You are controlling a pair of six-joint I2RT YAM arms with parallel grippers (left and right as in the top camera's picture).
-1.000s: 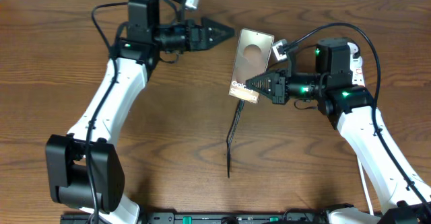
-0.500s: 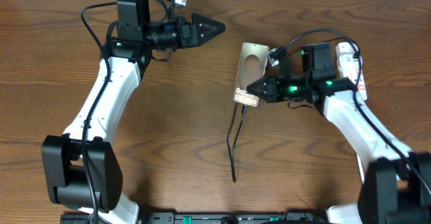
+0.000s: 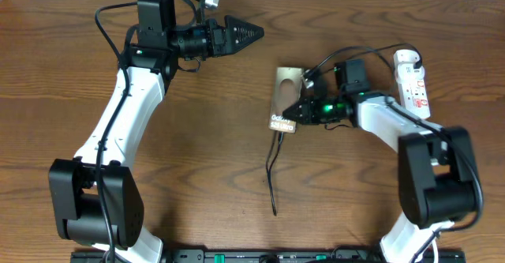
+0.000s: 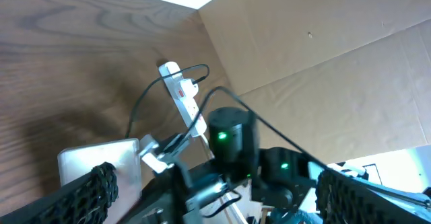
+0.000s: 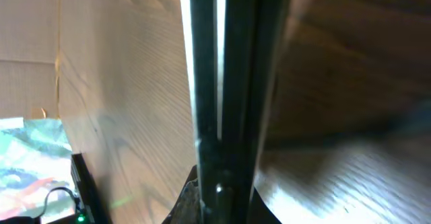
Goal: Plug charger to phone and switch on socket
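Note:
Next, my right gripper releases the phone on the bare wood (image 3: 255, 100) before my left gripper's open fingers.
The phone (image 3: 285, 94), brownish with a dark oval and "Galaxy" lettering, is held near the table's middle. My right gripper (image 3: 294, 114) is shut on its lower right edge. In the right wrist view the phone (image 5: 225, 83) shows edge-on as a dark vertical band between the jaws (image 5: 222, 190). The black charger cable (image 3: 271, 168) runs from the phone's bottom edge down to a bend near the front, where it doubles back. I cannot tell whether its tip is seated in the phone. The white socket strip (image 3: 412, 77) lies at the far right and also shows in the left wrist view (image 4: 182, 93). My left gripper (image 3: 246, 34) is open and empty at the upper left, its fingers wide apart (image 4: 219, 197).
The strip's white cord and a black lead (image 4: 151, 93) trail from its end. My right arm (image 4: 232, 136) fills the lower part of the left wrist view. A brown cardboard wall (image 4: 323, 56) stands at the right side of the table. The table is brown wood (image 3: 197, 152).
My right gripper has lowered the phone toward the table, with the forearm swinging toward the table's middle. The cable followed. The left arm drew back earlier and is now still.

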